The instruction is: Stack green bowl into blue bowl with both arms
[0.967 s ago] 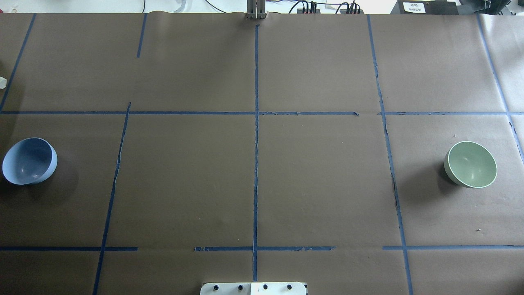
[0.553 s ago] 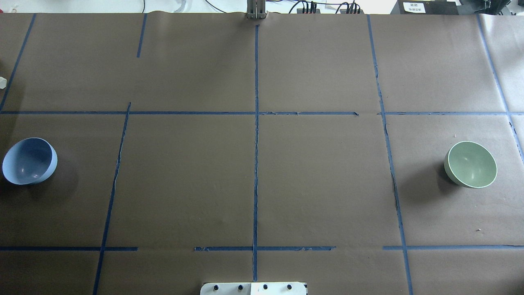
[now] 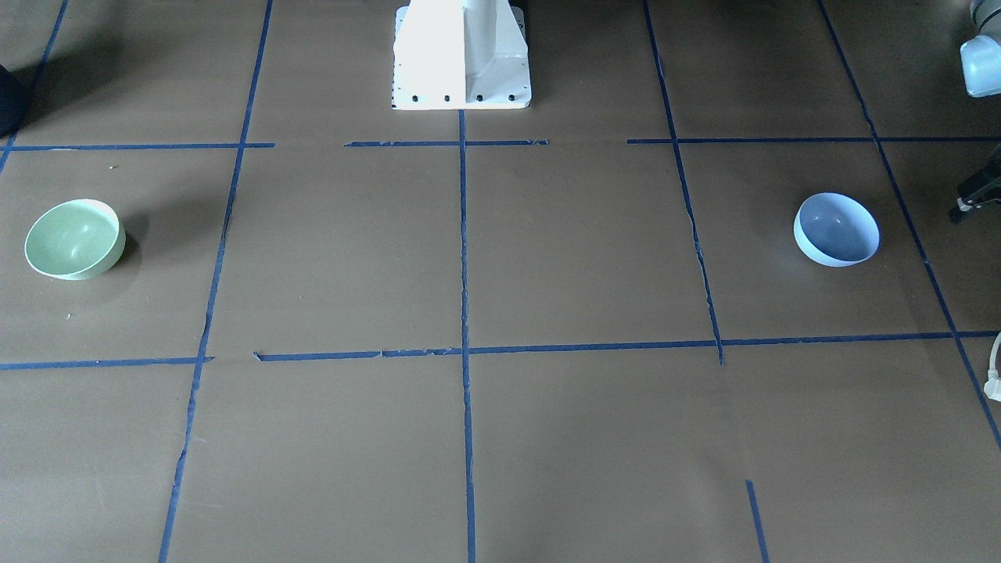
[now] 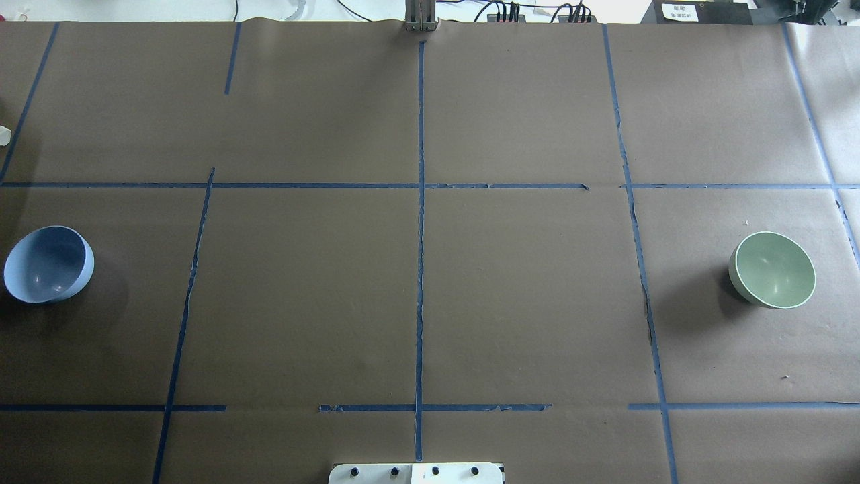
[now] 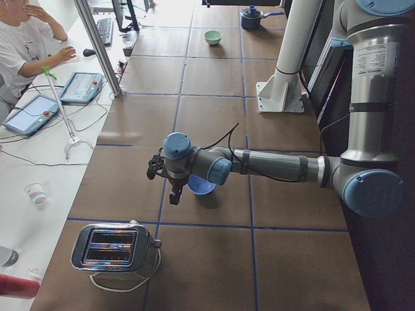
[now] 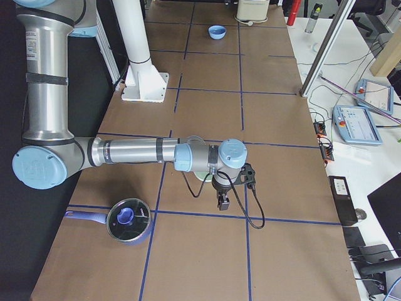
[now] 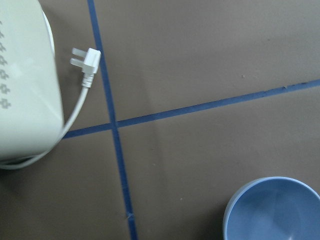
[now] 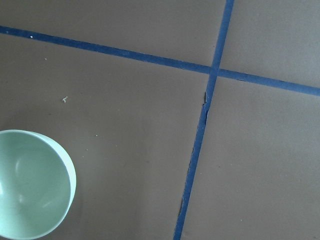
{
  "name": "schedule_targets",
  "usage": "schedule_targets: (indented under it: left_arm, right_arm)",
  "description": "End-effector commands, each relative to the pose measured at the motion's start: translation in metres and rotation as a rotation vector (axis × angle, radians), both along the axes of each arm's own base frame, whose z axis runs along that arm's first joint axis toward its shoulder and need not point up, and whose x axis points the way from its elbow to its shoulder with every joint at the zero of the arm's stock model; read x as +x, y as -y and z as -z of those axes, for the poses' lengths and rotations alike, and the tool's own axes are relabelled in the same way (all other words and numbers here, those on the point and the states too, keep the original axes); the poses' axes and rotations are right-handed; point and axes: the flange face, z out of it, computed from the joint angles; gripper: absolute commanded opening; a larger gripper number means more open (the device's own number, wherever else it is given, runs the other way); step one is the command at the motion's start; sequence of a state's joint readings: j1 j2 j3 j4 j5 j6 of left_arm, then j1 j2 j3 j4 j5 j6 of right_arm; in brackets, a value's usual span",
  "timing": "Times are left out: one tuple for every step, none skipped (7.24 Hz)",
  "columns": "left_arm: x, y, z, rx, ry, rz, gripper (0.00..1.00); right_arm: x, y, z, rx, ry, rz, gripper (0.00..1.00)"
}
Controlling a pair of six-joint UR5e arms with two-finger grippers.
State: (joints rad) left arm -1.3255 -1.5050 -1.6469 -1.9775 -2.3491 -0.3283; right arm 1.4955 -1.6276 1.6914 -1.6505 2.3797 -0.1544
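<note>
My left gripper should grip the blue bowl's rim [image 3: 876, 231] [image 7: 225, 229], on the side facing away from the green bowl.
The green bowl [image 4: 772, 269] stands upright at the table's right end; it also shows in the front-facing view [image 3: 74, 238] and the right wrist view [image 8: 30, 185]. The blue bowl [image 4: 47, 263] stands upright at the left end, also in the front-facing view [image 3: 837, 229] and the left wrist view [image 7: 272, 210]. My left gripper [image 5: 174, 197] hangs just outside the blue bowl [image 5: 202, 188]. My right gripper [image 6: 222, 204] hangs just outside the green bowl, which its wrist mostly hides there. Both point down. I cannot tell whether either is open or shut.
A toaster [image 5: 113, 246] with a loose white plug [image 7: 87, 62] sits beyond the blue bowl at the left end. A lidded pot [image 6: 128, 219] sits near the green bowl. The white pedestal [image 3: 461, 55] stands at the robot's side. Blue tape lines cross the brown table.
</note>
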Motion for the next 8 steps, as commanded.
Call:
schedule_targets:
  left_arm:
    - [0.076, -0.022, -0.032, -0.046, -0.033, 0.081, 1.0]
    - [0.096, -0.03, -0.042, -0.051, -0.027, 0.069, 1.0]
    - [0.113, -0.035, -0.042, -0.069, -0.029, 0.049, 1.0]
    - [0.12, -0.039, -0.043, -0.07, -0.027, 0.033, 0.88]
    - [0.118, -0.043, -0.048, -0.081, -0.023, 0.033, 0.29]
    - [0.118, -0.044, -0.049, -0.081, -0.022, 0.032, 0.05]
    - [0.117, -0.044, -0.047, -0.08, -0.026, 0.035, 0.0]
    - [0.117, -0.044, -0.045, -0.082, -0.031, 0.035, 0.0]
  right_arm:
    - [-0.001, -0.001, -0.001, -0.003, 0.007, 0.002, 1.0]
    - [-0.001, -0.001, -0.001, -0.004, 0.007, 0.002, 1.0]
    - [-0.001, -0.002, -0.002, -0.006, 0.007, 0.002, 1.0]
    - [-0.001, -0.002, -0.002, -0.006, 0.007, 0.002, 1.0]
    - [-0.001, -0.002, -0.002, -0.006, 0.007, 0.002, 1.0]
    - [-0.001, -0.002, -0.002, -0.006, 0.007, 0.002, 1.0]
    - [-0.001, -0.002, -0.002, -0.006, 0.007, 0.002, 1.0]
    - [-0.001, -0.002, -0.002, -0.006, 0.007, 0.002, 1.0]
